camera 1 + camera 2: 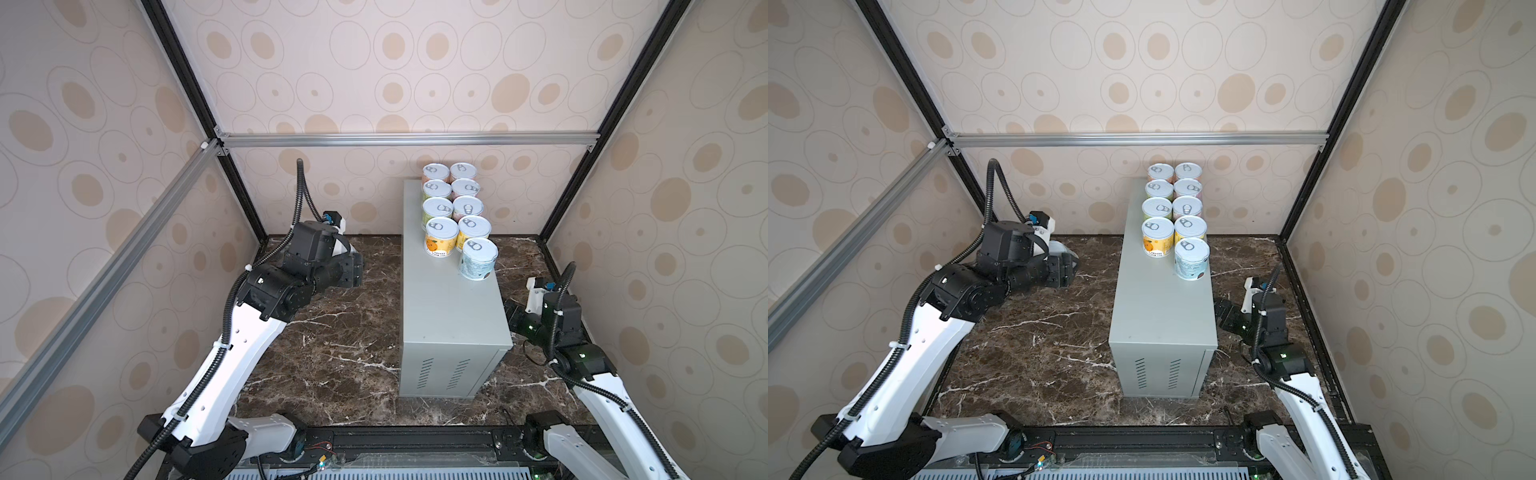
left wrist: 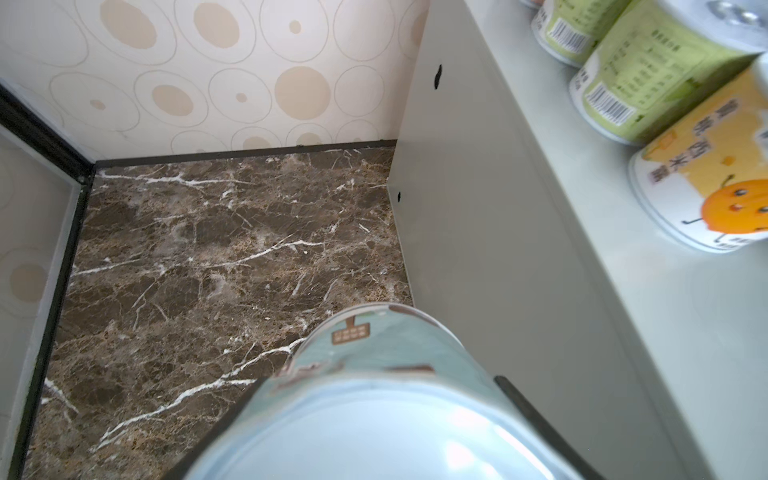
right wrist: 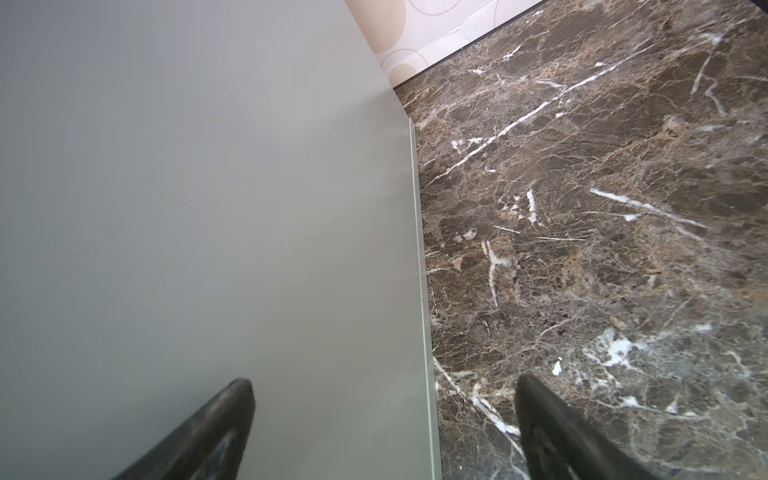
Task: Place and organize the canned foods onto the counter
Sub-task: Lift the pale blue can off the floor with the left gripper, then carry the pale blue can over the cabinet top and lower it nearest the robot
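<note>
The robot's left gripper needs to release its pale blue can on the counter (image 1: pixel 436 285) in front of the orange-labelled can.
The counter (image 1: pixel 449 316) (image 1: pixel 1158 316) is a tall grey metal box standing on the dark marble. Several canned foods stand in two rows at its far end; nearest are a pale blue can (image 1: pixel 478 258) and an orange-labelled can (image 1: pixel 440 237) (image 2: pixel 706 187). My left gripper (image 1: pixel 353 268) (image 2: pixel 382 436) hovers left of the counter (image 2: pixel 498 208), shut on another pale blue can (image 2: pixel 374 374), its silvery end facing the wrist camera. My right gripper (image 1: pixel 509 309) (image 3: pixel 384 415) sits low against the counter's right wall (image 3: pixel 208 166), open and holding nothing.
Dark brown veined marble (image 1: pixel 340 340) surrounds the counter. Patterned walls and a black-and-silver frame (image 1: pixel 407 139) enclose the space on three sides. Vent slots (image 1: pixel 444 372) mark the counter's near end. Green-labelled cans (image 2: pixel 648 83) stand behind the orange one.
</note>
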Action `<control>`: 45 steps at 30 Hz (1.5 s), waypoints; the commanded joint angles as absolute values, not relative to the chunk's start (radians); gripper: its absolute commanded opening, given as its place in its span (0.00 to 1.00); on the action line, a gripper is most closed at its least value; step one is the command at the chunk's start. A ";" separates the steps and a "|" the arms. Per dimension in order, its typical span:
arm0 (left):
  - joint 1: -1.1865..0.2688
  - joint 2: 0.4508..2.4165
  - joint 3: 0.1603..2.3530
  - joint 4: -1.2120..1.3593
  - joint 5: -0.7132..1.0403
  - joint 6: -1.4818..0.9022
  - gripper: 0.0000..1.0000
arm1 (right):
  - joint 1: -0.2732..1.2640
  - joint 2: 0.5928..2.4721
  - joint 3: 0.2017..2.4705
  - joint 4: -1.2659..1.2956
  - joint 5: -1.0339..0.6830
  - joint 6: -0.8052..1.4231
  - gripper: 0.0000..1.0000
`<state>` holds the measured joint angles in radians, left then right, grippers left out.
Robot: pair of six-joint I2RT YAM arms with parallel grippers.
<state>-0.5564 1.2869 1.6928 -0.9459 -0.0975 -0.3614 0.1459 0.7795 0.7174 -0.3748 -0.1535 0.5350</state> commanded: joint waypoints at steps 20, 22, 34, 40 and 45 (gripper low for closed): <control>-0.919 1.626 2.283 -1.159 -0.307 -0.340 0.48 | 0.153 0.733 0.701 -0.387 -0.170 0.550 1.00; -0.941 1.644 2.294 -1.166 -0.314 -0.342 0.47 | 0.153 0.724 0.691 -0.386 -0.171 0.550 1.00; -1.030 1.746 2.382 -1.198 -0.352 -0.364 0.47 | 0.153 0.695 0.649 -0.390 -0.171 0.545 1.00; -1.054 1.781 2.402 -1.198 -0.349 -0.369 0.49 | 0.153 0.684 0.635 -0.393 -0.171 0.544 1.00; -1.060 1.800 2.398 -1.196 -0.346 -0.372 0.55 | 0.153 0.684 0.626 -0.388 -0.175 0.546 1.00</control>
<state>-1.0496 1.8061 2.3489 -1.2133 -0.3195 -0.3561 0.1459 0.6952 0.6380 -0.3820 -0.1650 0.5411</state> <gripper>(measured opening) 0.763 0.998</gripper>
